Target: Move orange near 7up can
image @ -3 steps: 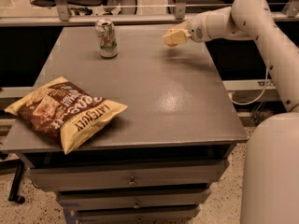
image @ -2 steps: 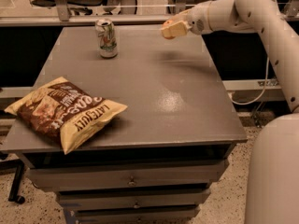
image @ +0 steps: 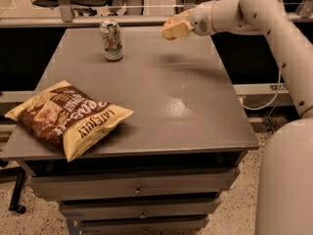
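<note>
The robot's gripper will release the orange on the grey table [image: 131,53] close beside the 7up can, on the side facing the robot's arm. The orange is still in the air above the table, to the right of the can.
The 7up can [image: 112,39] stands upright near the far left of the grey table [image: 161,97]. My gripper [image: 173,29] hangs above the table's far edge, to the right of the can and about a can's height up. Its cream fingers [image: 177,28] are closed around the orange [image: 169,36]. Only a small orange sliver shows under them. A shadow of the gripper lies on the table below it.
A brown-and-yellow chip bag [image: 68,116] lies at the front left of the table, overhanging the edge. Drawers [image: 137,187] sit under the tabletop. A railing and chair legs stand behind the table. My white arm [image: 274,38] reaches in from the right.
My gripper has moved up and slightly left with the orange, staying above the surface. The can and chip bag have not moved.
</note>
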